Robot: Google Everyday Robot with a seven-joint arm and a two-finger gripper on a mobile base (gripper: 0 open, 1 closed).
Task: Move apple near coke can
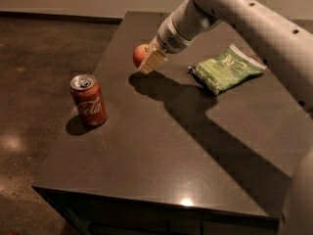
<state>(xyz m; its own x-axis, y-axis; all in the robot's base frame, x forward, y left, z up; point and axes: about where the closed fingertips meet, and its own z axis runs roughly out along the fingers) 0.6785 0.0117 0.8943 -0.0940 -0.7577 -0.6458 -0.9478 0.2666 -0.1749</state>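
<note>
The apple will be released on the dark table (117, 109) against the coke can, on its side facing the green snack bag.
The apple (140, 54), small and red-orange, is at the far left part of the dark table (161, 151), held slightly above it, with its shadow on the tabletop just below. My gripper (147, 62) reaches down from the upper right and is shut on the apple. One tan finger (153, 59) covers the apple's right side. The coke can (88, 100), red with white script and a silver top, stands upright near the table's left edge, a good way in front of and left of the apple.
A green snack bag (226, 68) lies on the table to the right of the gripper. My white arm (254, 18) crosses the upper right and throws a broad shadow over the table's middle. Dark floor lies beyond the table's left edge.
</note>
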